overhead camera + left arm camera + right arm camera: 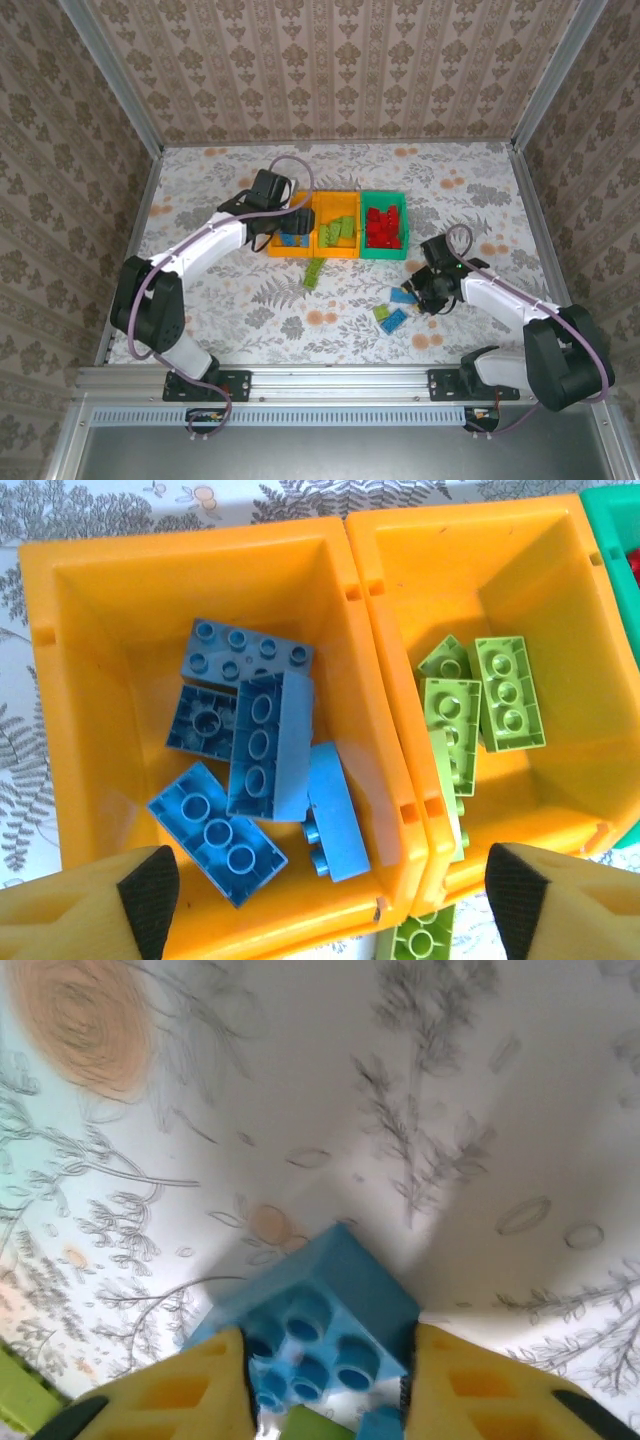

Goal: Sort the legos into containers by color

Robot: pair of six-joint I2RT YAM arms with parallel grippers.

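Note:
The blue lego sits crooked across the fingers of the robot's right gripper, so next the gripper opens and grips the lego squarely by its long sides (275,1282) before carrying it.
My left gripper (332,892) hangs open above the left orange container (90,680), with nothing between its fingers. Several blue legos (255,750) lie in that bin. The middle orange container (560,580) holds lime green legos (480,705). Red legos (383,228) fill the green container (385,197). At the right of the table, my right gripper (325,1370) is shut on a blue lego (330,1310), its yellow fingers (190,1390) pressing both sides. In the top view the left gripper (292,222) is over the bins and the right gripper (432,292) is low by the loose bricks.
A lime green lego (314,272) lies on the table just in front of the orange bins, and shows as a lime green lego (420,942) in the left wrist view. Blue and green loose bricks (390,318) lie left of the right gripper. Aluminium frame posts border the table.

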